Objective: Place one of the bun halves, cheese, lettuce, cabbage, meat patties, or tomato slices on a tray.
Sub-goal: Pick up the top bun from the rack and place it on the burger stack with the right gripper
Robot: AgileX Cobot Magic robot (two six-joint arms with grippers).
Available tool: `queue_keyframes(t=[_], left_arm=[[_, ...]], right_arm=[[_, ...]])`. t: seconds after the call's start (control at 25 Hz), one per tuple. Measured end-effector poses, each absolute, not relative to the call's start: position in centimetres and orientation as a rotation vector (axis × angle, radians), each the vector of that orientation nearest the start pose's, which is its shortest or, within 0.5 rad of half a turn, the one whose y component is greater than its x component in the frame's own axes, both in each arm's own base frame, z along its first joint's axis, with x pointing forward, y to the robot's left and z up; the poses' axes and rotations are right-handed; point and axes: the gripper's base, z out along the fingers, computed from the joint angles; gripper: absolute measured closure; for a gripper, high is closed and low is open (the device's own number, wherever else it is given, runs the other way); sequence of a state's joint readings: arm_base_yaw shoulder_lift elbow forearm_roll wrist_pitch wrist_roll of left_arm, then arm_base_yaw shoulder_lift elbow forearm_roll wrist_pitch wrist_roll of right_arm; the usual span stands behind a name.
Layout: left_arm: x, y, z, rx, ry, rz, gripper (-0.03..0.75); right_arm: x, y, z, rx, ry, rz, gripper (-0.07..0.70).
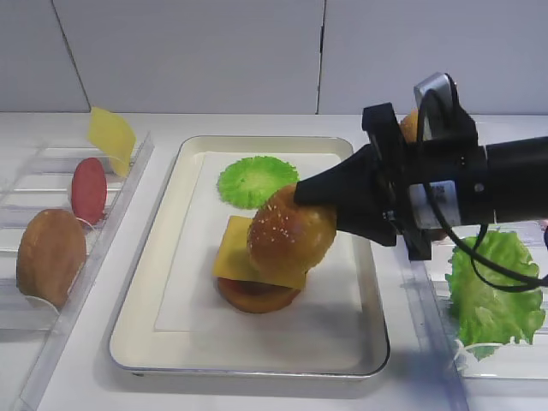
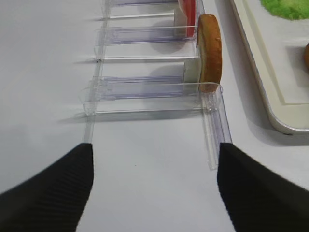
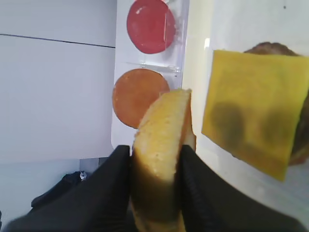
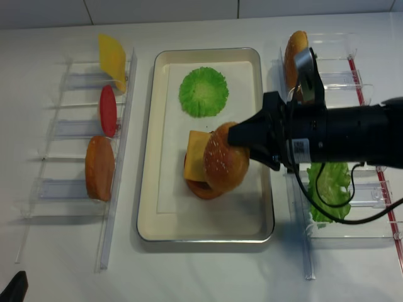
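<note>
I need to use my right gripper to set the sesame bun half down on the cheese slice in the tray (image 4: 209, 153) (image 3: 256, 111).
My right gripper (image 1: 300, 197) is shut on the sesame bun half (image 1: 289, 236), which it holds tilted on edge above the tray (image 1: 163, 282). In the right wrist view the bun half (image 3: 164, 130) sits clamped between the black fingers (image 3: 111, 193). Just under it a cheese slice (image 1: 233, 253) lies on a brown round piece (image 1: 257, 296); whether the bun touches the cheese is unclear. The cabbage (image 1: 257, 181) lies at the tray's far end. My left gripper (image 2: 154, 164) is open over bare table, nothing between its fingers.
The left rack (image 1: 38, 184) holds a tomato slice (image 1: 88, 190), another cheese slice (image 1: 111, 137) and a flat orange-brown disc (image 1: 50, 255). The right rack (image 4: 334, 82) holds the lettuce (image 1: 497, 291) and a plain bun (image 4: 295, 53).
</note>
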State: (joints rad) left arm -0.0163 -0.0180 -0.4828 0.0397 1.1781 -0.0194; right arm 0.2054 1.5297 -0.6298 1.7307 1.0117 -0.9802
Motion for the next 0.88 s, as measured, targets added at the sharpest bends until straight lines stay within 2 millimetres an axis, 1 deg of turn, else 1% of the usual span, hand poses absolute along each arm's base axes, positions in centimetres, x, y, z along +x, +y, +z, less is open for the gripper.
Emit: queue_keyframes(t=[0.12, 0.2, 0.28, 0.36, 0.52, 0.68, 0.88], left_arm=[[-1.1, 0.4, 26.3, -0.008, 2.16, 0.028, 0.183], [-1.1, 0.4, 26.3, -0.008, 2.16, 0.028, 0.183], [-1.1, 0.4, 26.3, -0.008, 2.16, 0.028, 0.183], [-1.1, 0.4, 26.3, -0.008, 2.16, 0.028, 0.183], [-1.1, 0.4, 26.3, -0.008, 2.16, 0.028, 0.183], [-1.1, 0.4, 26.3, -0.008, 2.16, 0.028, 0.183], [-1.1, 0.4, 26.3, -0.008, 2.16, 0.028, 0.183]], right_arm=[[24.4, 13.0, 22.5, 0.074, 2.27, 1.662, 0.37], [24.7, 13.6, 22.9, 0.047, 2.257, 1.668, 0.37], [24.7, 14.3, 22.6, 0.031, 2.275, 1.682, 0.37], [25.0, 14.8, 21.8, 0.029, 2.307, 1.689, 0.37], [26.4, 15.3, 20.8, 0.047, 2.332, 1.691, 0.37], [27.6, 15.6, 20.8, 0.034, 2.318, 1.706, 0.37], [27.9, 15.8, 20.6, 0.036, 2.323, 1.714, 0.37]])
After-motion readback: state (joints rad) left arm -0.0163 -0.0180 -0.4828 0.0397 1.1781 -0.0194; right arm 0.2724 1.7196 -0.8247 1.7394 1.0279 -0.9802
